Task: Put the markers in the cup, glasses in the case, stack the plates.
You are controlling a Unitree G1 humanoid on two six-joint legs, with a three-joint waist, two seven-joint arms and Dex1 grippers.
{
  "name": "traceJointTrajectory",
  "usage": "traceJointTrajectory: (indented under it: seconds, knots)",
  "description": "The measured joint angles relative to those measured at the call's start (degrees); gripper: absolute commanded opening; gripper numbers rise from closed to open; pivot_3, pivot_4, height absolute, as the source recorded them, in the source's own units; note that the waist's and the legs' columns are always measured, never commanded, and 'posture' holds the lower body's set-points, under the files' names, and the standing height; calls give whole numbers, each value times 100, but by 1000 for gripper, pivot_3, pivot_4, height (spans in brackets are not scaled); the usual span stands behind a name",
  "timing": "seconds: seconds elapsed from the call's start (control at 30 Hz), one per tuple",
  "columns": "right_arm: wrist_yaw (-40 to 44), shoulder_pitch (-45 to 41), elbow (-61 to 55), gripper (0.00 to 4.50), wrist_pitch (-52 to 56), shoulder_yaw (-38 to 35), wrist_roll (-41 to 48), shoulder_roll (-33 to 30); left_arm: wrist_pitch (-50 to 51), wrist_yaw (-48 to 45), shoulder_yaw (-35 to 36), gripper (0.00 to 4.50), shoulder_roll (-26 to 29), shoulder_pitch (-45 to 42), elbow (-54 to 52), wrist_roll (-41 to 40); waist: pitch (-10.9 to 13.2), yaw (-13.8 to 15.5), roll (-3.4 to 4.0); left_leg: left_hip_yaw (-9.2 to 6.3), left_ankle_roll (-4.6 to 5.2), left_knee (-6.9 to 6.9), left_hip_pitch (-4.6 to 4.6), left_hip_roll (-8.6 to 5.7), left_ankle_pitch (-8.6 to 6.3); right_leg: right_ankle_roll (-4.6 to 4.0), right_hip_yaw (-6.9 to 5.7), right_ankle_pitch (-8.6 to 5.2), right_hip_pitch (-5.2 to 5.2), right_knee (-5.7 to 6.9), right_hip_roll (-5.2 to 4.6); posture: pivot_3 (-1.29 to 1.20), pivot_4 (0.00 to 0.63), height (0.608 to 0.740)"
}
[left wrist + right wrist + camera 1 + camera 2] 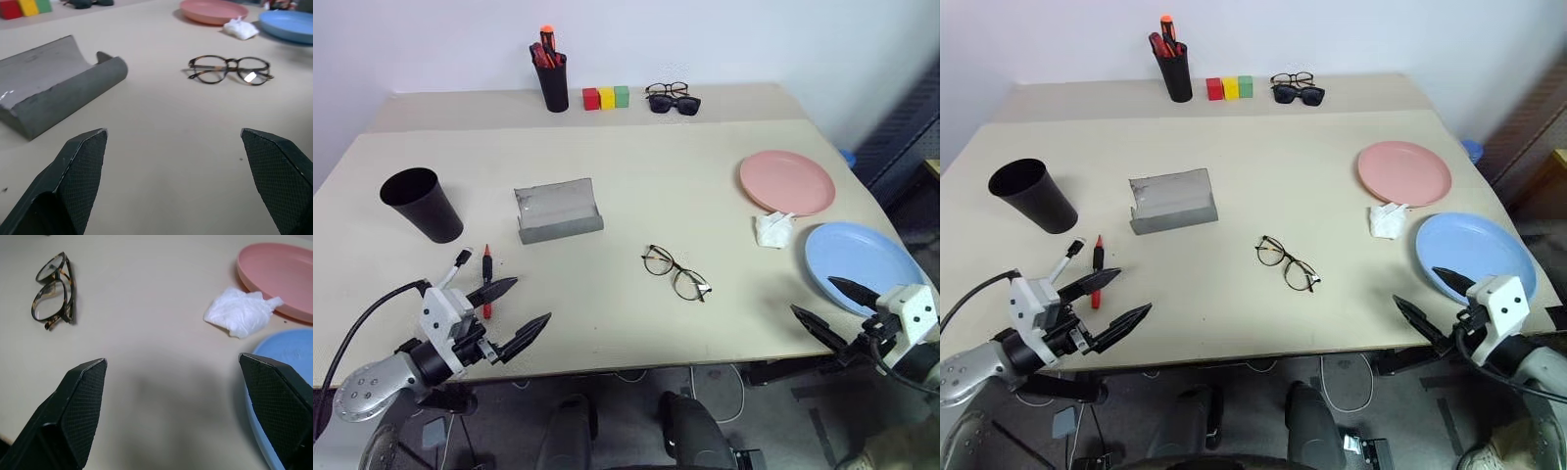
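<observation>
The red marker's pointed end faces the grey case's side of the table. My left gripper will close on the body of the red marker point(487, 267), just behind that end.
A red marker point(486, 269) and a black marker with a white end point(458, 264) lie near the table's front left. My left gripper point(530, 300) hovers open just in front of them, one finger crossing over the red marker. The wide black cup point(423, 205) stands upright behind them. The grey case point(558, 211) lies open mid-table, and the tortoiseshell glasses point(675, 273) lie to its right. On the right sit the pink plate point(786, 181) and, nearer, the blue plate point(857, 259). My right gripper point(813, 295) is open at the blue plate's front edge.
A crumpled white tissue point(772, 228) lies between the two plates. Along the back stand a black pen holder with red pens point(551, 78), three coloured blocks point(606, 97), and sunglasses beside another pair of spectacles point(673, 98).
</observation>
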Motion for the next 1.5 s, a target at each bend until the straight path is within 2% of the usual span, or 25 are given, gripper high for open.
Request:
traceJointTrajectory:
  seconds: [0.2,0.5,0.9,1.1,1.2,1.27,1.5]
  knots:
    - [34,-70,0,4411,15,0,26,-4,93,7,6,4500,15,-5,-32,-111,-1,29,-1,1,0,3,18,-5,-1,1,0,0,-10,36,1,0,150,740]
    - [-35,-168,-67,4411,120,12,24,-6,150,60,6,4500,12,6,-98,-120,-1,13,-1,4,-1,3,27,-5,-2,1,0,0,-8,19,-1,0,150,740]
    - [-54,-708,-187,4411,346,71,74,-82,215,320,28,4500,-122,14,-147,-131,-2,24,-2,4,0,5,28,-5,-1,0,0,0,3,25,0,0,150,740]
    - [412,-1477,-173,4411,376,665,314,-83,1221,1730,77,4500,-367,-674,-435,-470,-2,31,-5,1,15,15,37,-7,8,2,1,0,13,56,2,0,150,740]
    - [689,-2100,-105,4411,357,1294,314,5,2171,2994,-4,4500,-641,-1286,-466,-387,-1,27,-11,-7,20,20,42,-12,11,9,3,4,11,85,6,0,150,740]
    - [860,-2479,-27,4411,297,1750,293,125,2710,3714,-101,4500,-834,-1702,-458,-287,1,41,-39,-26,20,23,46,-20,11,12,2,3,8,123,11,0,150,740]
    - [1131,-2964,442,4411,66,2361,96,236,4263,5006,-208,4500,-1132,-2509,-163,-82,1,67,-45,-60,19,23,45,-19,12,9,0,4,6,146,32,0,150,740]
